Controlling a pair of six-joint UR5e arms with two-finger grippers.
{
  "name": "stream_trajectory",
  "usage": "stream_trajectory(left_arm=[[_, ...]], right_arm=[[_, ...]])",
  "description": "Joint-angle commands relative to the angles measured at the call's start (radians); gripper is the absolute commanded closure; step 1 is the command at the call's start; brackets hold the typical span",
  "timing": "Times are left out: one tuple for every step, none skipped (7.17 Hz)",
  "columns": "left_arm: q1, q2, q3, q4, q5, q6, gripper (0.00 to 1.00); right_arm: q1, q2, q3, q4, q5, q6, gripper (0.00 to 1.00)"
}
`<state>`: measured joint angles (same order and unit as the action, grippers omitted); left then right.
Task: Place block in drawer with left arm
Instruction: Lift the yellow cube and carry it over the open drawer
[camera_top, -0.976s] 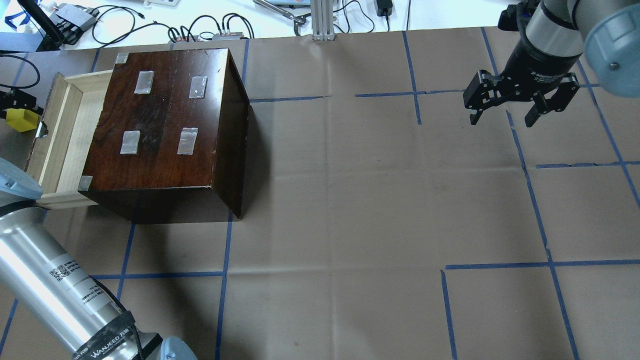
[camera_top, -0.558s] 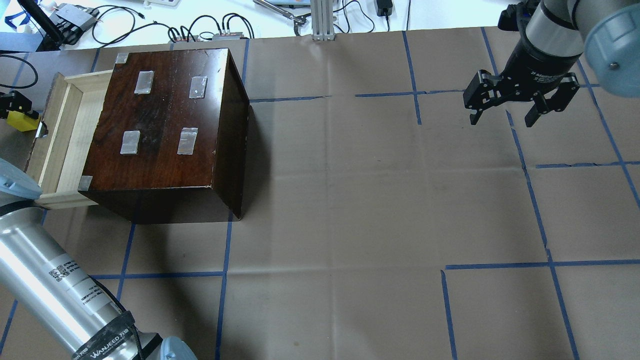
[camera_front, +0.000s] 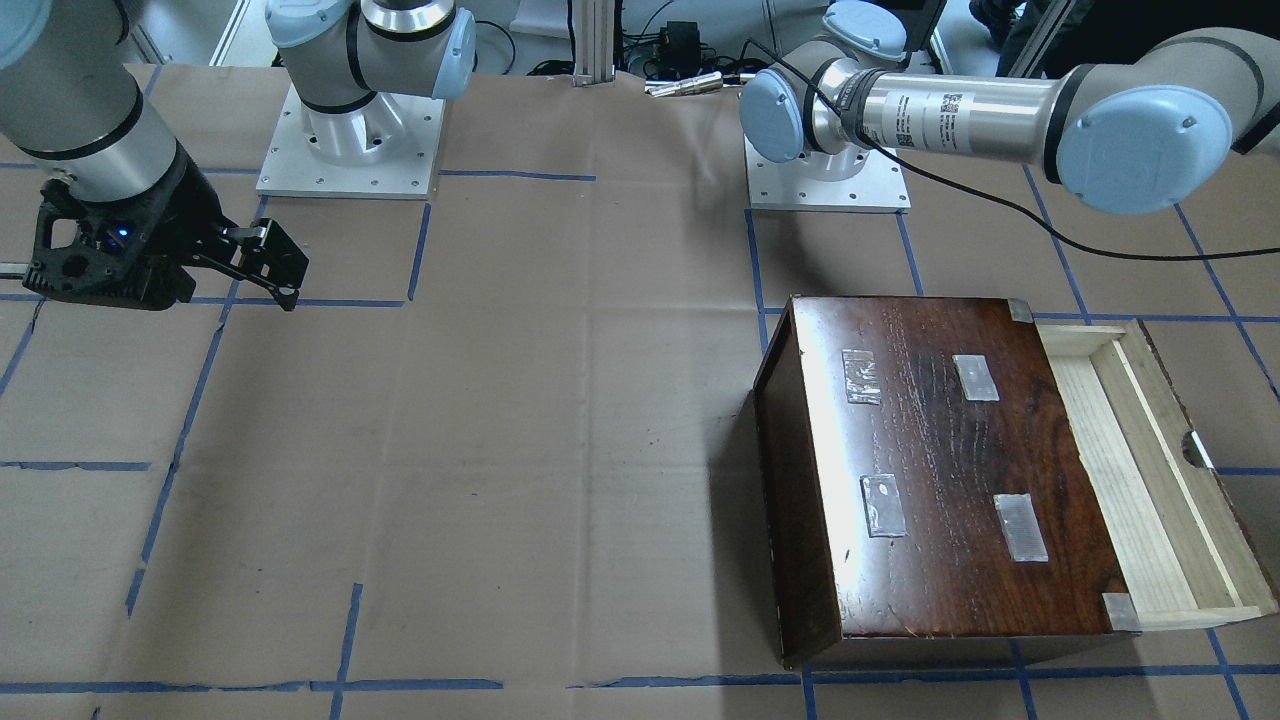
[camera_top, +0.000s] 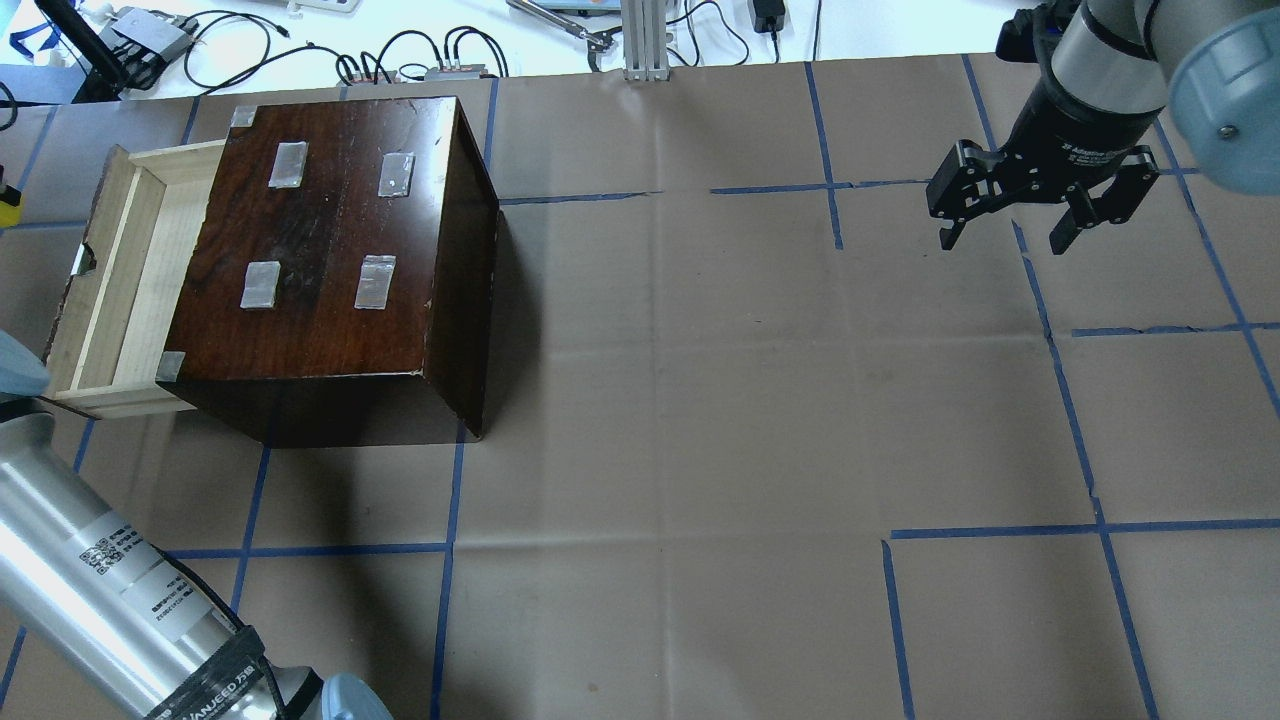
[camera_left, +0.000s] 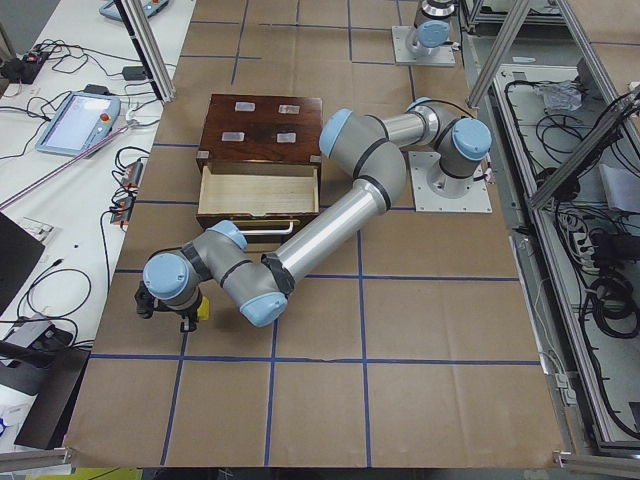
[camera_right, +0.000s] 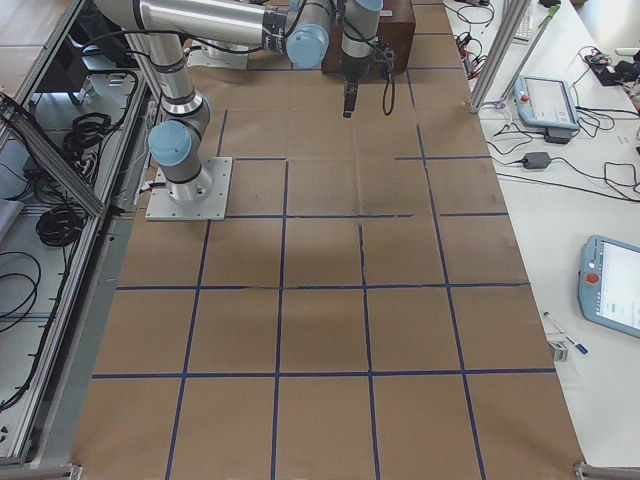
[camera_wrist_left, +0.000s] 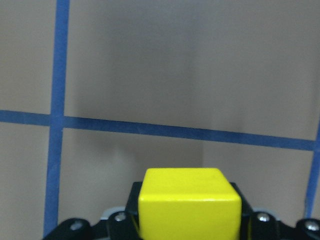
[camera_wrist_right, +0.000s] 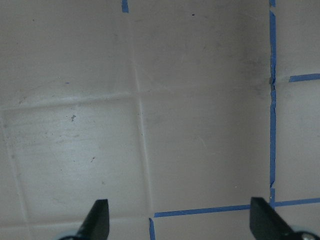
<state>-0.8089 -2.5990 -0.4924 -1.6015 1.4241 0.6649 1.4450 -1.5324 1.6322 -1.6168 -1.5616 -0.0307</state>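
Note:
The left gripper should release the yellow block on the pale drawer's bottom (camera_front: 1119, 487), halfway along the edge of the dark brown box.
The yellow block (camera_wrist_left: 189, 202) sits between my left gripper's jaws in the left wrist view, above brown paper with blue tape lines. In the exterior left view my left gripper (camera_left: 190, 312) holds the block (camera_left: 203, 308) low over the table, well in front of the open drawer (camera_left: 258, 190). In the overhead view only a sliver of the block (camera_top: 5, 205) shows at the left edge. The pale wood drawer (camera_top: 120, 270) stands pulled out of the dark brown box (camera_top: 330, 250) and shows nothing inside. My right gripper (camera_top: 1008, 235) is open and empty, far right.
The box (camera_front: 940, 470) with tape patches on its top stands on the brown paper with blue tape lines. Cables and devices lie along the far table edge (camera_top: 400, 50). A black cable (camera_front: 1000, 215) loops from my left arm.
My left gripper has lifted the block, beside the drawer's front, almost out of the overhead view. The right arm has not moved.

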Motion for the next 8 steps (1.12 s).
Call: stream_trajectory(left_arm=[[0.001, 0.130, -0.067, -0.127, 0.006, 0.018, 0.67], [0.001, 0.204, -0.159, -0.129, 0.006, 0.013, 0.67], [-0.003, 0.306, -0.314, -0.106, 0.000, 0.012, 0.67], [-0.007, 0.409, -0.463, -0.047, -0.001, -0.007, 0.67], [-0.013, 0.507, -0.615, 0.021, -0.001, -0.022, 0.66], [-0.021, 0.580, -0.746, 0.102, -0.002, -0.053, 0.66], [-0.059, 0.644, -0.850, 0.179, -0.004, -0.071, 0.65], [-0.119, 0.686, -0.921, 0.258, -0.001, -0.112, 0.65]], right_arm=[[0.000, 0.000, 0.000, 0.002, 0.000, 0.000, 0.00], [0.000, 0.000, 0.000, 0.000, 0.000, 0.000, 0.00], [0.000, 0.000, 0.000, 0.002, 0.000, 0.000, 0.00], [0.000, 0.000, 0.000, 0.000, 0.000, 0.000, 0.00], [0.000, 0.000, 0.000, 0.002, 0.000, 0.000, 0.00], [0.000, 0.000, -0.002, 0.000, 0.000, 0.000, 0.00], [0.000, 0.000, 0.000, 0.002, 0.000, 0.000, 0.00], [0.000, 0.000, 0.000, 0.002, 0.000, 0.000, 0.00]])
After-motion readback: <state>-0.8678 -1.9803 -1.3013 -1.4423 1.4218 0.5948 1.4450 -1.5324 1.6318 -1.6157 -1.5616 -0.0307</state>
